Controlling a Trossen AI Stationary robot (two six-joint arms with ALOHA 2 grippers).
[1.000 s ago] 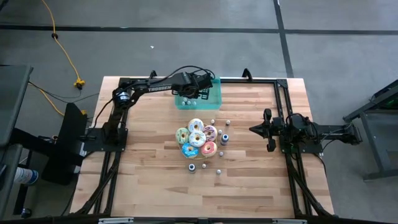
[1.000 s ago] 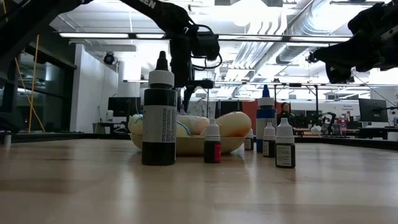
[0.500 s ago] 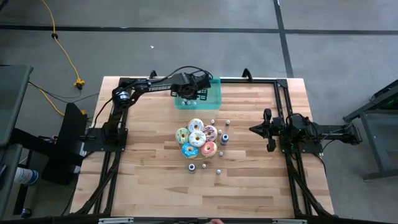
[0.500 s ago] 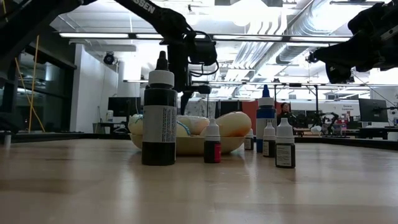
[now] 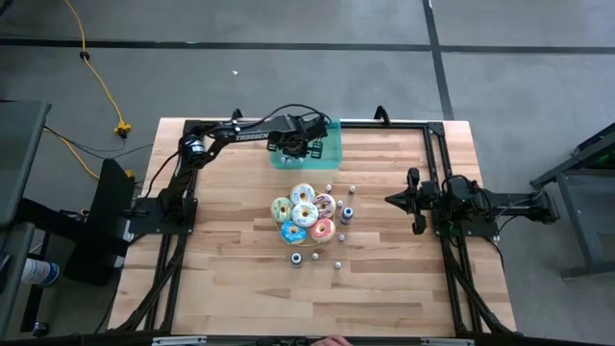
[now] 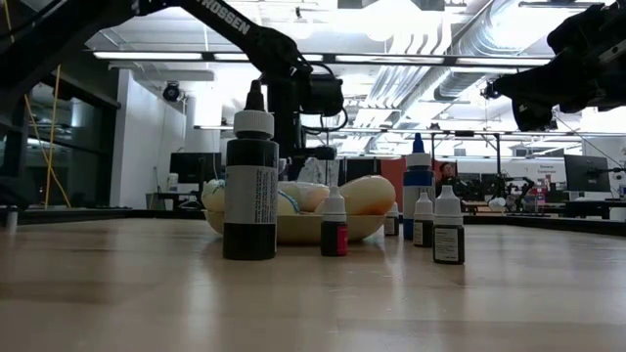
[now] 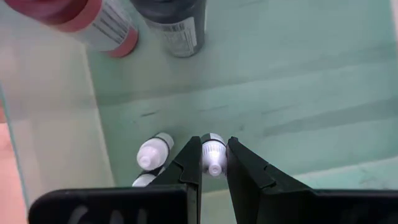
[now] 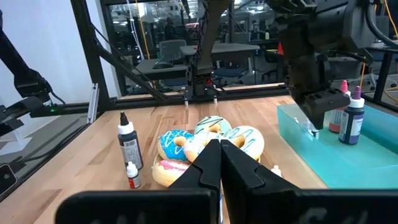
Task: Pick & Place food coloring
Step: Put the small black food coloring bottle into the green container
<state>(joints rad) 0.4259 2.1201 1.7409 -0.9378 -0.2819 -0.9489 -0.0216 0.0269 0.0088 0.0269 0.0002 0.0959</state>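
Note:
My left gripper needs to let go of the small black bottle with the white cap on the teal tray's bottom [image 5: 299, 158] [image 7: 227, 169] beside the other small white-capped bottles.
My left gripper [image 5: 297, 146] is down inside the teal tray [image 5: 332, 154] at the table's far edge. It is shut on a tiny black food coloring bottle [image 7: 213, 157] with a white cap. Two more small white-capped bottles [image 7: 153, 152] lie beside it on the tray floor. A red-labelled bottle [image 7: 102, 22] and a dark one [image 7: 177, 25] are farther along the tray. Several loose bottles [image 5: 347, 213] stand around the donuts [image 5: 306, 213] at mid-table. My right gripper [image 5: 392, 200] waits shut at the right, level above the table. My left gripper pinches the small black bottle at its cap and neck [image 7: 214, 147] between its two fingertips [image 7: 193, 160]. The fingers come from above, steeply slanted down. The bottle is upright with its nozzle toward the wrist. I cannot tell whether its base touches the tray floor.
In the low view a tall dark bottle [image 6: 251, 186] and smaller ones [image 6: 448, 227] stand in front of the donut plate [image 6: 293, 228]. The tray's walls [image 7: 56, 143] close in around my left gripper. Bare wood lies toward the table's near edge and left side.
My left gripper has come down into the tray with the small black bottle still between its fingers.

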